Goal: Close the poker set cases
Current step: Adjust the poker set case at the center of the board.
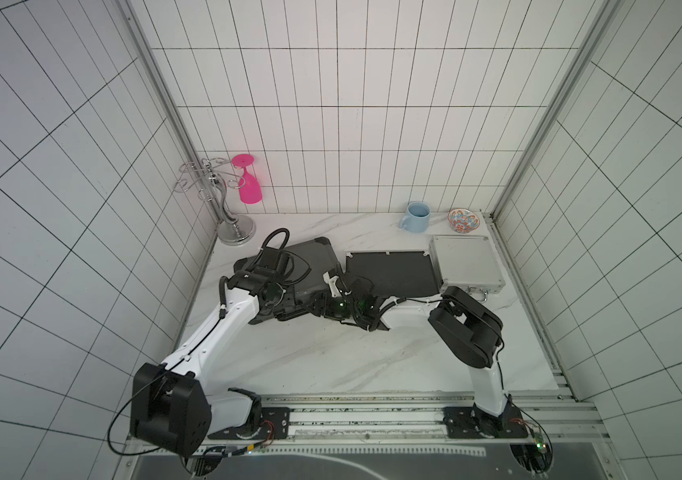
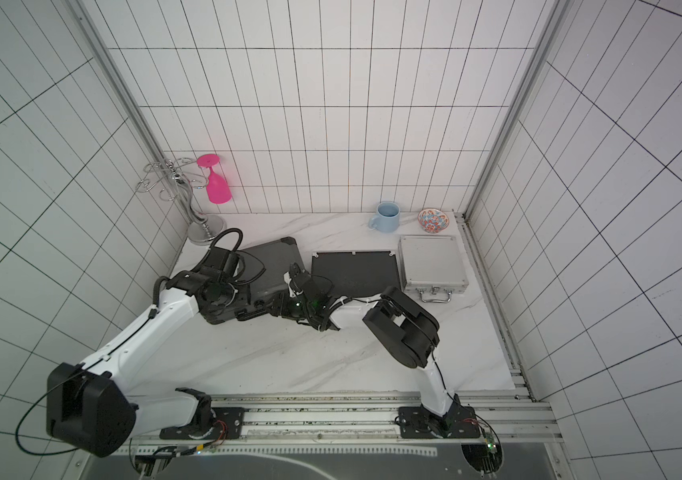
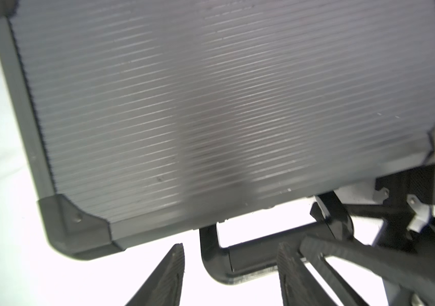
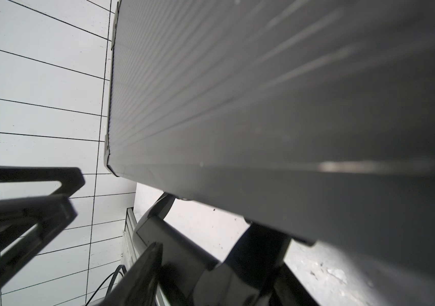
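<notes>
The robot's left gripper needs to next move to the black handle [image 1: 305, 311] [image 4: 197, 252] at the front of the large dark-grey case, beside the right gripper.
Three poker set cases lie in a row at the back of the marble table, all with lids down. At the left is the large dark-grey case [image 1: 314, 257], with the black case [image 1: 393, 270] in the middle and the silver case [image 1: 466, 262] at the right. Both grippers meet at the large case's front edge. My left gripper [image 3: 232, 275] is open, its fingers straddling the black handle [image 3: 251, 259] along its length. From the other side my right gripper [image 4: 211, 265] reaches the same handle [image 4: 179, 238], with one fingertip [image 4: 155, 251] against the bar. Its other finger is partly hidden.
A chrome glass rack [image 1: 223, 195] with a hanging pink glass [image 1: 250, 187] stands at the back left. A blue mug [image 1: 416, 216] and a patterned bowl [image 1: 463, 219] sit at the back right, behind the silver case. Tiled walls close in on three sides.
</notes>
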{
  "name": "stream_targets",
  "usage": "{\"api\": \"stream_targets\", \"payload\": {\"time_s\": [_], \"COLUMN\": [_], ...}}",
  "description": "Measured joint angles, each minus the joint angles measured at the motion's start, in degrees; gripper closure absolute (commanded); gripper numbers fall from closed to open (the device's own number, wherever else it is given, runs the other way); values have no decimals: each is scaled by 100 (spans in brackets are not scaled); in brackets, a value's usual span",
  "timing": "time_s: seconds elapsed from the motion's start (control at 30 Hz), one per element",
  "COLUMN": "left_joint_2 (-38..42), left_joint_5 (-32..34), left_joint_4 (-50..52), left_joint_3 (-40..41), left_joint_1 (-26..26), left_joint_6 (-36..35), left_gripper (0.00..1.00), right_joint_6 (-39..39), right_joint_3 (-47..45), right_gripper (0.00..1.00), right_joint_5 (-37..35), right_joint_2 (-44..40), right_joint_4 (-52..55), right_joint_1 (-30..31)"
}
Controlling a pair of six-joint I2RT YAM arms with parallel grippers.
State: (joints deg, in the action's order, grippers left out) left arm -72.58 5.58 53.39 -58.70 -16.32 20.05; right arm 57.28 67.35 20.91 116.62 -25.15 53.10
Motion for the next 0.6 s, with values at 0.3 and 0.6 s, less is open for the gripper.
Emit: {"api": "stream_targets", "payload": {"time_s": [0.3,0.6], "left_joint_2": [-68,-138], "left_joint_5": [-662,-1196], "left_joint_4": [304,592], "left_joint_3": [-33,-155], "left_joint_1": [-68,-164], "left_joint_6": [118,144], "left_gripper": [58,48], "right_joint_6": [37,35], "right_joint_3": [13,24], "right_gripper": [41,41], "right_joint_5": [24,160], "right_joint_2": [-2,-2], "right_joint_4": [31,44], "right_joint_1": [-26,-146]}}
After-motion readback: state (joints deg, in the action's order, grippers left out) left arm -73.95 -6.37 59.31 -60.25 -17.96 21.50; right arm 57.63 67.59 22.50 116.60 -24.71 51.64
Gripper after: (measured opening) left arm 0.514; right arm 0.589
